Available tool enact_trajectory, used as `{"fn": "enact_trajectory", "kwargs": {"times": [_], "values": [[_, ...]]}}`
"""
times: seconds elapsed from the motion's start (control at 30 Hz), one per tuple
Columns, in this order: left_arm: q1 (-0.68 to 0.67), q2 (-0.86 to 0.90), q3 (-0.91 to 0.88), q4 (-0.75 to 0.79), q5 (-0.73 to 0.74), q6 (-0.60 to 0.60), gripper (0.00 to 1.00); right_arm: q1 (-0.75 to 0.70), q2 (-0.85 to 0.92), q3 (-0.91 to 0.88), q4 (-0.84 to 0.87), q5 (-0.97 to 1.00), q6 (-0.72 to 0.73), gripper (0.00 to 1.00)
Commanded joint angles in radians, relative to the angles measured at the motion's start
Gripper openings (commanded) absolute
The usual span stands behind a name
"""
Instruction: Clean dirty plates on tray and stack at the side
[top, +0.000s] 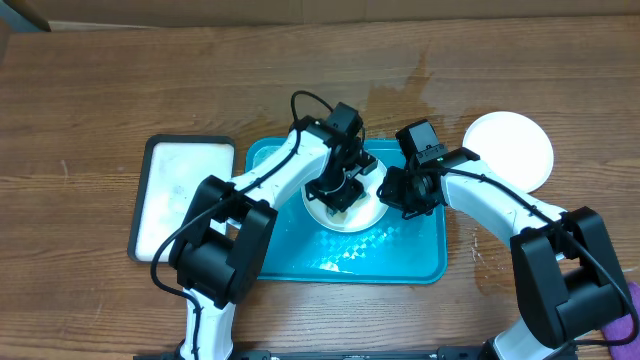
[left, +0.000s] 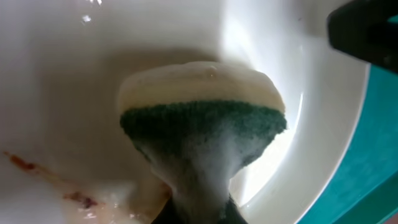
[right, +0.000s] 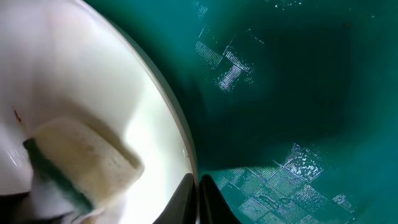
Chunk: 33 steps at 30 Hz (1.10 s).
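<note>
My left gripper is going to release the yellow sponge in the near half of the white tray (top: 195, 217) with the black rim.
A white plate (top: 352, 212) lies in the middle of the teal tray (top: 420, 250). My left gripper (top: 340, 190) is shut on a yellow sponge with a green scouring side (left: 202, 112) and presses it on the plate's inside (left: 93, 74). Reddish smears (left: 78, 199) lie on the plate near the sponge. My right gripper (right: 199, 199) is shut on the plate's rim (right: 168, 118) at its right side; the sponge also shows in the right wrist view (right: 81, 162). A second white plate (top: 510, 150) lies on the table right of the tray. The yellow-green plate is out of view.
A white tray with a black rim (top: 185, 195) lies left of the teal tray. The teal tray's floor (right: 280, 93) is wet. A damp patch (top: 400, 95) marks the wooden table behind the tray.
</note>
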Motion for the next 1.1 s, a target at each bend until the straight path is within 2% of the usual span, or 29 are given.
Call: {"fn": "enact_trajectory", "kwargs": {"times": [0.0, 0.17, 0.4, 1.07], "values": [[0.003, 0.006, -0.056, 0.032, -0.037, 0.020, 0.04, 0.005, 0.001, -0.006, 0.005, 0.009, -0.003, 0.04], [0.003, 0.006, -0.094, 0.059, -0.126, 0.012, 0.04, 0.005, 0.001, -0.006, 0.005, 0.010, -0.003, 0.04], [0.003, 0.006, -0.098, 0.065, -0.331, -0.004, 0.04, 0.005, 0.001, -0.006, 0.004, 0.010, -0.003, 0.04], [0.004, 0.015, -0.107, 0.188, -0.385, -0.014, 0.04, 0.005, 0.001, -0.006, -0.002, 0.013, -0.003, 0.04]]}}
